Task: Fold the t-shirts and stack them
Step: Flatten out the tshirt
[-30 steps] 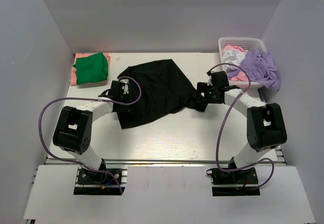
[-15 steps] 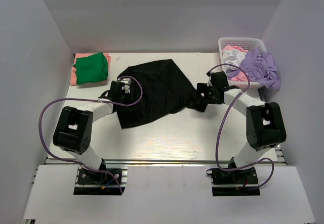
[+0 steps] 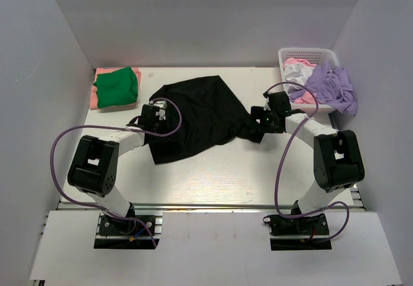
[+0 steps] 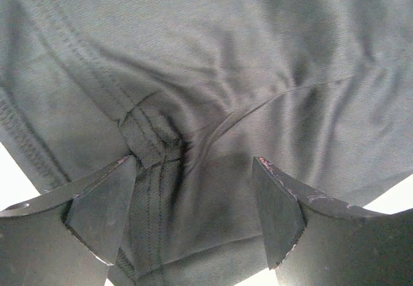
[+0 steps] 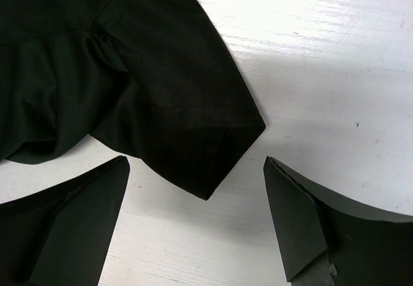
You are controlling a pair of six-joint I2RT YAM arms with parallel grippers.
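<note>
The hem of the black t-shirt is bunched off-centre below my open left gripper, so I should shift that gripper over, pinch the hem at the side seam (image 4: pixel 169 152) and lift.
A black t-shirt (image 3: pixel 197 115) lies crumpled and spread in the middle of the white table (image 3: pixel 213 176). My left gripper (image 3: pixel 157 119) is open right over its left edge; the left wrist view shows black cloth and a seam (image 4: pixel 151 141) between the spread jaws (image 4: pixel 193 215). My right gripper (image 3: pixel 260 119) is open over the shirt's right sleeve; the sleeve's corner (image 5: pixel 213 170) lies on the table between the spread jaws (image 5: pixel 197 218). A folded green t-shirt (image 3: pixel 117 86) lies on a salmon-pink one (image 3: pixel 94 95) at the back left.
A white lattice basket (image 3: pixel 310 56) at the back right holds lavender (image 3: pixel 330 84), white (image 3: pixel 297 73) and pale pink (image 3: pixel 298 61) shirts; the lavender one spills over its right side. Grey walls close in the table on three sides.
Both arms have shifted only slightly; the right gripper edged a little toward the sleeve. The black shirt lies the same.
</note>
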